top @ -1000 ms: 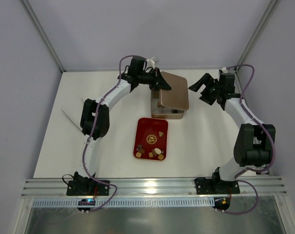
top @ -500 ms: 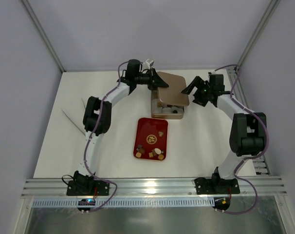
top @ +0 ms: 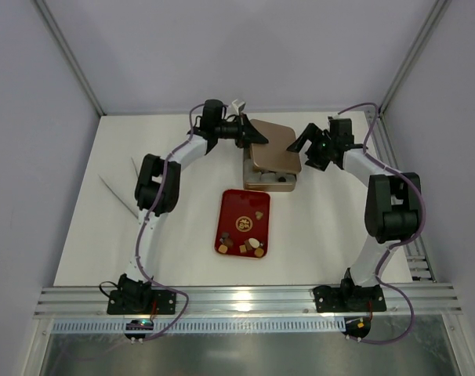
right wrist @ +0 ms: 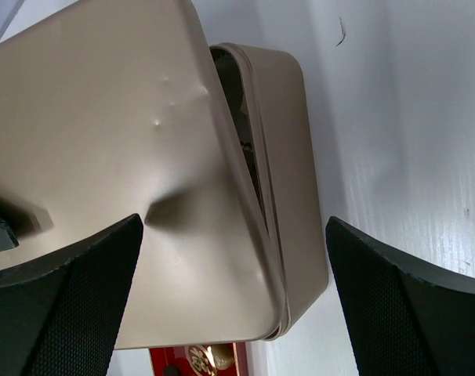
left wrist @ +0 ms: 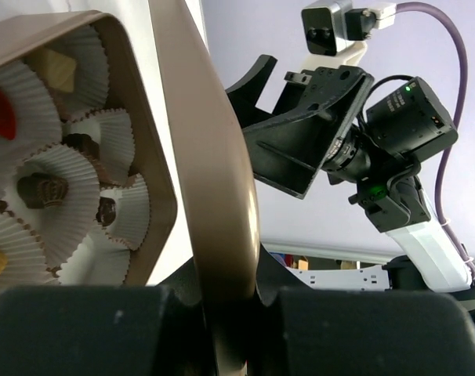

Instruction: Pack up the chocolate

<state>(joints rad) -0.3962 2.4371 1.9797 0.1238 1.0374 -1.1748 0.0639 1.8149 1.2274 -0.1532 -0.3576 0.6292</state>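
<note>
Next, I put the gold lid down on the open gold box point(top: 255, 156) point(left wrist: 45, 188), over its white paper cups, with my left gripper.
A gold box point(top: 270, 182) stands at the back middle, its gold lid point(top: 273, 145) tilted over it. My left gripper point(top: 249, 133) is shut on the lid's left edge; the left wrist view shows the lid's rim point(left wrist: 206, 157) clamped between the jaws point(left wrist: 228, 298). Beside it the box point(left wrist: 147, 149) holds white paper cups point(left wrist: 104, 133), some with dark chocolate point(left wrist: 43, 188). My right gripper point(top: 304, 147) is open and empty over the lid's right edge. In the right wrist view its fingers point(right wrist: 65, 313) straddle the lid point(right wrist: 104, 157) and box point(right wrist: 288, 157) without touching. More chocolate pieces point(top: 253, 247) lie on the red tray point(top: 231, 205).
Two thin pale sticks point(top: 116, 194) lie on the white table at the left. A metal rail point(top: 245, 298) runs along the near edge by the arm bases. The enclosure's walls close in the back and both sides.
My right gripper has moved slightly left, from just right of the lid to over its right edge. The lid, held by my left gripper, has shifted slightly left and lower over the box.
</note>
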